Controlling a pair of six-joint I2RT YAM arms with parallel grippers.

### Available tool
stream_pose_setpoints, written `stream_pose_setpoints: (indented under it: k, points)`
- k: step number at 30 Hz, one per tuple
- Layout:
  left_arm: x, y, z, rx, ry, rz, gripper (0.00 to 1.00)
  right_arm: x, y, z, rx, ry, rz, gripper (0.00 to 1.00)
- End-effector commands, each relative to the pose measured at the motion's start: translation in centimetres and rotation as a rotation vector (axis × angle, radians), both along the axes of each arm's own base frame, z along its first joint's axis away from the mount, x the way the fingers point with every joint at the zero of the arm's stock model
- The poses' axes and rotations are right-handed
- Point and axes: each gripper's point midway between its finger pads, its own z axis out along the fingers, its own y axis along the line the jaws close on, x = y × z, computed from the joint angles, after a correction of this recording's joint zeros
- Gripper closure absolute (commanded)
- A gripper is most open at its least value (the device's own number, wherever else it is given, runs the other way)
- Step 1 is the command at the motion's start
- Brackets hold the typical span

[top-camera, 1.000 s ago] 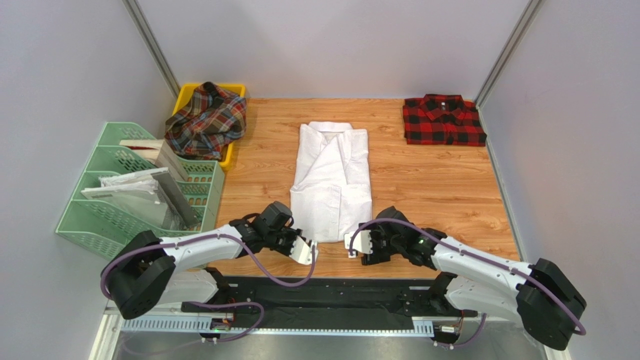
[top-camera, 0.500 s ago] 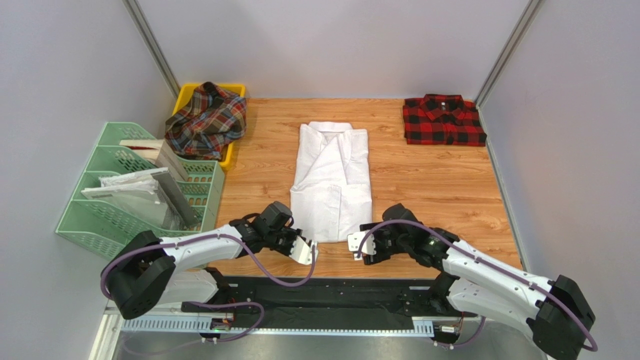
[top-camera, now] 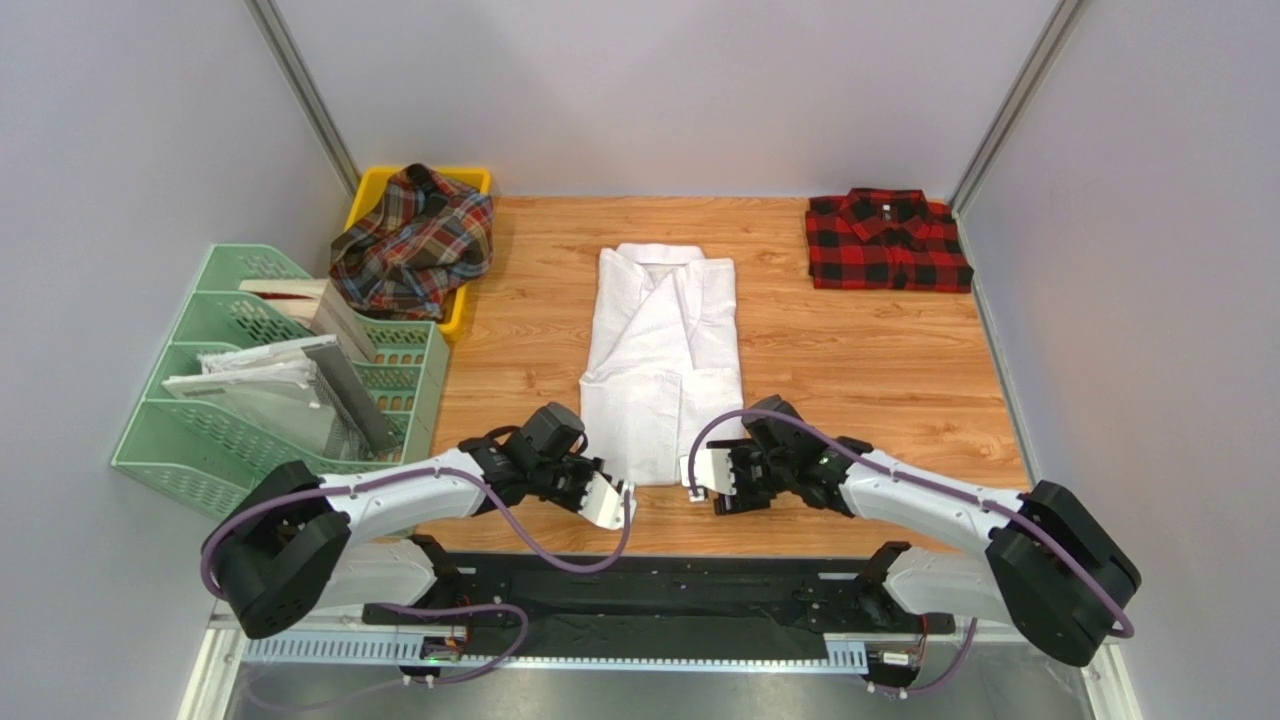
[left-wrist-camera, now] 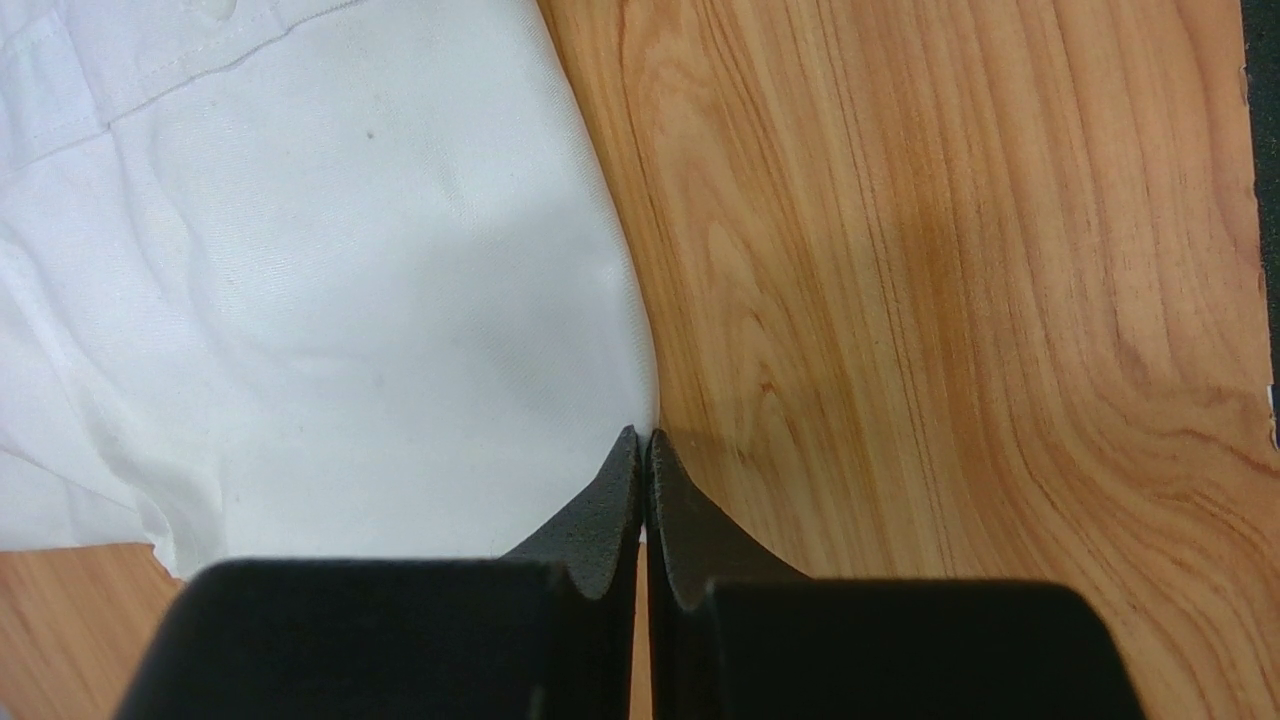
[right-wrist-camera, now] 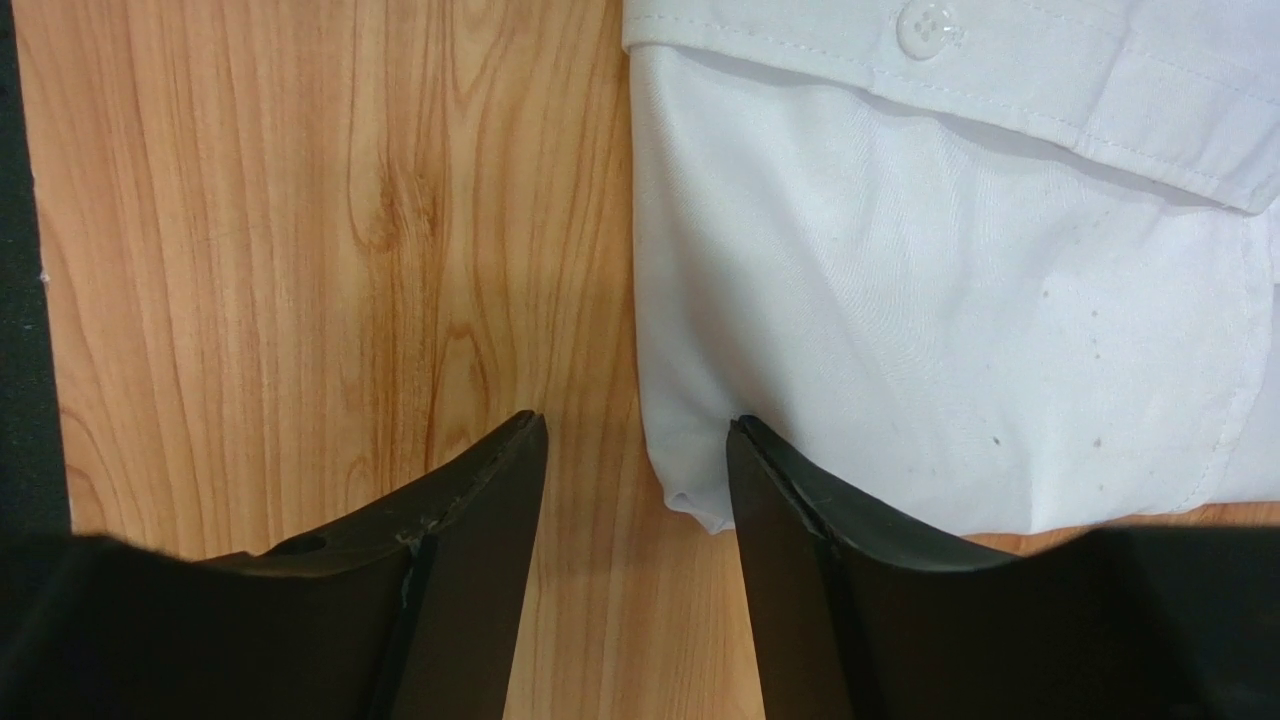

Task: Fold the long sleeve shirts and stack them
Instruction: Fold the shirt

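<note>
The white shirt's corner puckers under my right gripper's finger, so it should pinch the shirt's side edge (right-wrist-camera: 648,402) and smooth the hem before folding.
The large white shirt (top-camera: 664,353) lies flat, folded lengthwise, in the middle of the wooden table. My left gripper (top-camera: 606,495) sits at its near left hem; in the left wrist view the jaws (left-wrist-camera: 646,438) are shut, with the edge of the white shirt (left-wrist-camera: 301,300) pinched at their tips. My right gripper (top-camera: 703,480) is open at the near right hem; in the right wrist view (right-wrist-camera: 639,435) one finger lies over the corner of the white shirt (right-wrist-camera: 932,300), the other over bare wood. The red-and-black checked shirt (top-camera: 884,240) lies folded at the far right. The tartan shirt (top-camera: 413,240) lies crumpled in a yellow bin.
The yellow bin (top-camera: 469,183) stands at the far left corner. A green file rack (top-camera: 226,435) with white paper sheets (top-camera: 263,368) stands left of the table. A black strip (top-camera: 661,578) runs along the near edge by the arm bases.
My right gripper has moved left and a little forward to the shirt's near right corner, still open. The left gripper and the shirts have not moved.
</note>
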Motion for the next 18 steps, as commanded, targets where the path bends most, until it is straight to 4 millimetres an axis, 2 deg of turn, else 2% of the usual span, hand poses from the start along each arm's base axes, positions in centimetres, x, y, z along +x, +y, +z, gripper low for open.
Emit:
stream_pose_setpoints:
  k: [1, 6, 9, 13, 18]
  points:
    - [-0.3, -0.4, 0.6, -0.015, 0.021, -0.015, 1.00, -1.0, -0.3, 0.3, 0.019, 0.020, 0.044, 0.46]
    - [-0.4, -0.5, 0.6, -0.016, 0.024, -0.020, 1.00, -2.6, 1.1, 5.2, 0.144, 0.042, 0.098, 0.46]
    - [-0.3, -0.5, 0.6, -0.018, 0.026, -0.017, 1.00, -2.0, 1.6, 6.2, 0.162, 0.017, 0.098, 0.42]
    - [-0.2, -0.5, 0.7, -0.017, 0.028, -0.012, 1.00, -1.0, 1.9, 4.1, 0.105, 0.046, 0.086, 0.38]
    - [-0.3, -0.4, 0.6, -0.013, 0.032, -0.011, 1.00, -0.8, 1.3, 1.7, 0.055, 0.082, 0.082, 0.42]
